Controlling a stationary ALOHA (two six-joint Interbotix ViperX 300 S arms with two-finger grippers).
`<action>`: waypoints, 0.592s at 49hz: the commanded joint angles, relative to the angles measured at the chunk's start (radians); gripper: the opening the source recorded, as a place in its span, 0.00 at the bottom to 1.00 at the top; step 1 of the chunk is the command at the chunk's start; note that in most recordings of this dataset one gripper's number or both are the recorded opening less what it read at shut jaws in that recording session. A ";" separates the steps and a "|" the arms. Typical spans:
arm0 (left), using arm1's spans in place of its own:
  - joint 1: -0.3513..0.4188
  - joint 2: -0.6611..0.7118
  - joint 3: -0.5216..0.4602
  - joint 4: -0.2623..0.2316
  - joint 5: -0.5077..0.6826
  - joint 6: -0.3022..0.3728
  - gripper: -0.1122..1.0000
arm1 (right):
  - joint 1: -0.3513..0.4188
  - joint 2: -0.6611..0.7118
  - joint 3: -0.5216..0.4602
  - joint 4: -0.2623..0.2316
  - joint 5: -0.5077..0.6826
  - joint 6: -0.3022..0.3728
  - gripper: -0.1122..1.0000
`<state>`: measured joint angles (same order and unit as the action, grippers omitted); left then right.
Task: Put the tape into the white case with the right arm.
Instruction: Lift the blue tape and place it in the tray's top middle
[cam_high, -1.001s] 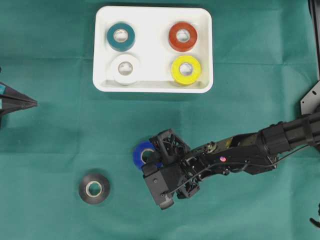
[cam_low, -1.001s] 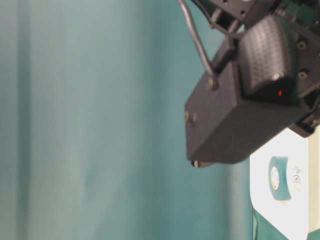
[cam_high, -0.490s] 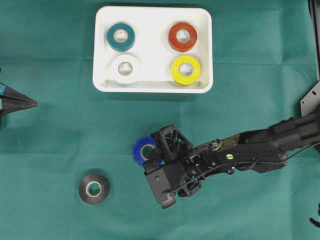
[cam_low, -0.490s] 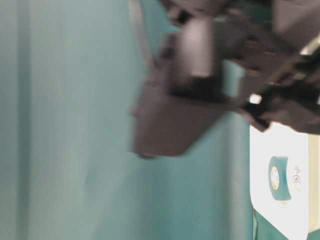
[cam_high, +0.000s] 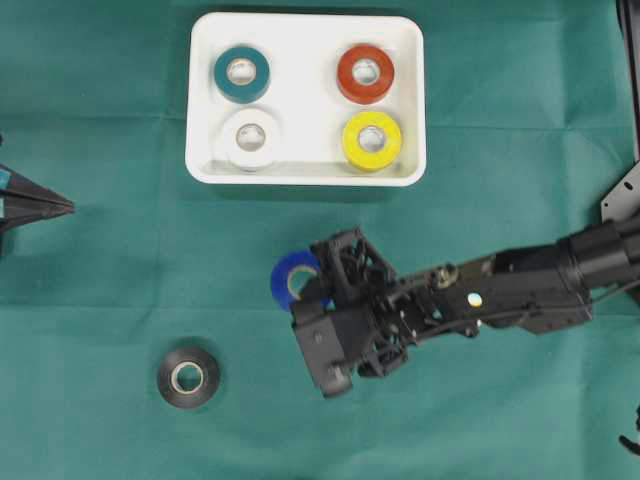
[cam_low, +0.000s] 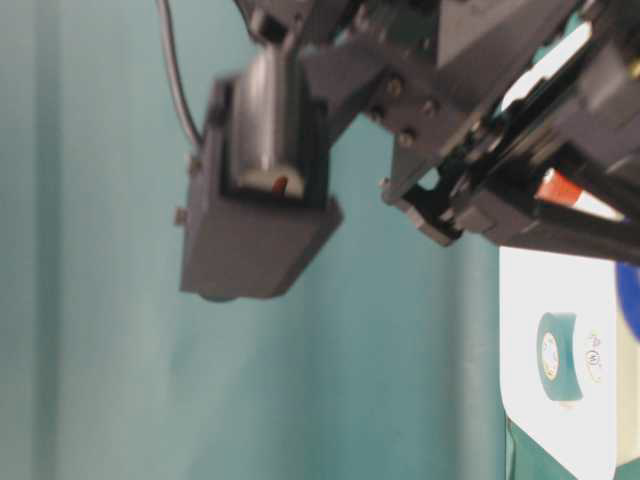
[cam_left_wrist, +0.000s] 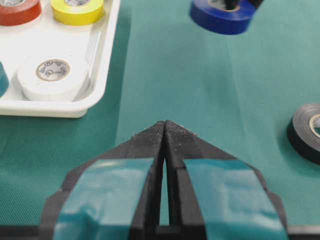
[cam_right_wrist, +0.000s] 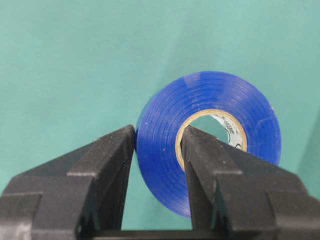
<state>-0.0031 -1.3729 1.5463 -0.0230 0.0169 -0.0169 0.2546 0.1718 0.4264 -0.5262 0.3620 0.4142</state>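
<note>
I should use my right gripper to set the blue tape down in the white case (cam_high: 304, 45), in between the teal roll and the red roll. The blue tape now hangs above the green cloth.
My right gripper (cam_high: 318, 287) (cam_right_wrist: 159, 132) is shut on the blue tape (cam_high: 290, 272) (cam_right_wrist: 225, 92). One finger sits inside the roll's core and the other presses the outer face. The roll hangs tilted above the green cloth, a short way in front of the white case (cam_high: 305, 178). That case (cam_left_wrist: 102, 55) holds teal (cam_high: 241, 73), red (cam_high: 365, 72), white (cam_high: 251, 137) and yellow (cam_high: 372, 140) rolls. The blue tape (cam_left_wrist: 220, 15) also shows at the top of the left wrist view. At the left edge of the cloth my left gripper (cam_high: 60, 205) (cam_left_wrist: 165, 125) is shut and holds nothing.
A black tape roll (cam_high: 188, 376) (cam_left_wrist: 306, 132) lies flat on the cloth at the front left. The right arm's black links (cam_high: 520, 295) stretch in from the right edge. A metal bracket (cam_high: 622, 195) stands at the far right.
The right gripper has carried the blue tape a little toward the white case and up off the cloth. The left gripper and the other rolls have not moved.
</note>
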 joint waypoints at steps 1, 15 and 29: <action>-0.002 0.008 -0.012 -0.002 -0.009 -0.002 0.10 | -0.044 -0.038 -0.020 -0.002 -0.003 0.000 0.12; -0.002 0.008 -0.012 0.000 -0.008 -0.003 0.10 | -0.221 -0.055 -0.023 -0.003 -0.023 -0.008 0.12; -0.002 0.008 -0.012 0.000 -0.008 -0.002 0.10 | -0.433 -0.060 -0.025 -0.002 -0.112 -0.011 0.12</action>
<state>-0.0031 -1.3729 1.5463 -0.0215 0.0184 -0.0184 -0.1304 0.1549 0.4264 -0.5262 0.2761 0.4034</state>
